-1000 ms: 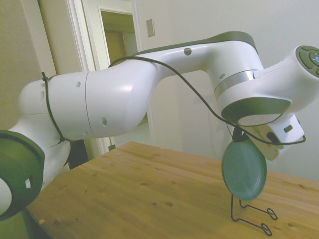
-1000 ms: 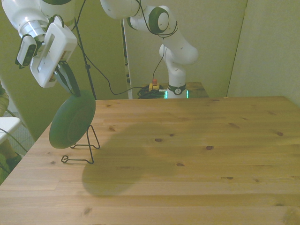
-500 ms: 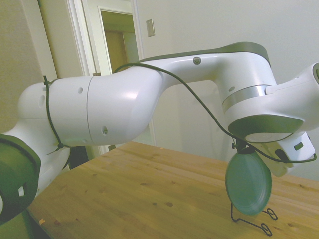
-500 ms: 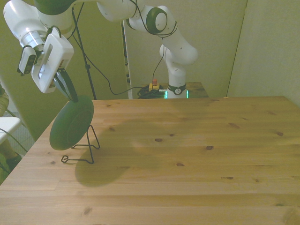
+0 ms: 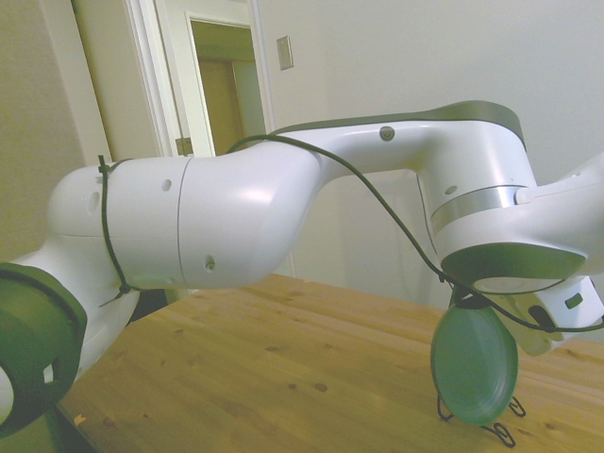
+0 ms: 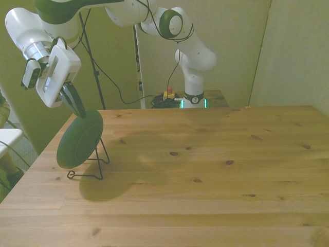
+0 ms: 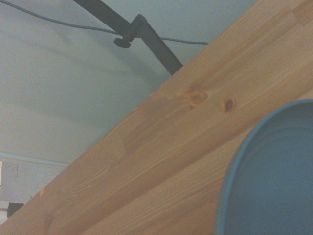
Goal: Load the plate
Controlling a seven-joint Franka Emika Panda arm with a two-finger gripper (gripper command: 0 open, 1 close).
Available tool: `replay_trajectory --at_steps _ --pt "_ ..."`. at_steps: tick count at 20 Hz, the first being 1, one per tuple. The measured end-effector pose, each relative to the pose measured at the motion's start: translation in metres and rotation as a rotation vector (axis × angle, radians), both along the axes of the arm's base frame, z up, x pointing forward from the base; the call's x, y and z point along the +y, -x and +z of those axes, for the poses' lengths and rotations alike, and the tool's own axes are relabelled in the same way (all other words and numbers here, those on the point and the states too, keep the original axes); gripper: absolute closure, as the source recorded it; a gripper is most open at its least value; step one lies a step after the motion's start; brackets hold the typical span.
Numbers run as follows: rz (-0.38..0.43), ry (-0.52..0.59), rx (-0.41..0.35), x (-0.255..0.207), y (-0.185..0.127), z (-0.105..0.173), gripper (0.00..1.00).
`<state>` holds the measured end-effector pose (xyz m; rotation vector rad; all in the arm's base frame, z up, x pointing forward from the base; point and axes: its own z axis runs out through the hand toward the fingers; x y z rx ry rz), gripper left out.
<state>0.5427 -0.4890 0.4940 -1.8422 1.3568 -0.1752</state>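
Note:
My gripper will let go of the teal-green plate in the thin black wire stand (image 6: 83,150), leaning on the stand's upright wires. The plate now hangs nearly on edge there.
The teal-green plate (image 6: 79,139) hangs nearly on edge at the front view's left, and my gripper (image 6: 79,110) is shut on its top rim. Its lower edge is down among the wires of the thin black wire stand (image 6: 95,167); whether it touches them I cannot tell. In the side view the plate (image 5: 474,363) covers most of the stand (image 5: 500,429), and my gripper shows partly below the arm's wrist there. Up close, the wrist view shows the plate's rim (image 7: 274,176) over the table boards.
The wooden table (image 6: 205,175) stretches wide to the front view's right of the stand. The stand sits close to the table's edge at the front view's left. A cable loops from the arm beside the plate (image 5: 396,222).
The gripper has lowered with the plate, bringing its bottom edge from above the wire stand down into it. The arm's shadow on the table has shifted toward the stand.

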Motion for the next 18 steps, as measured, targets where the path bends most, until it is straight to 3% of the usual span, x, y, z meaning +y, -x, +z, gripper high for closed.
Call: replay_trajectory --at_steps 10,18 --pt "0.013 -0.001 -0.009 0.0 -0.01 -0.006 1.0" --pt "0.057 -0.018 -0.034 0.022 -0.023 0.006 1.0"
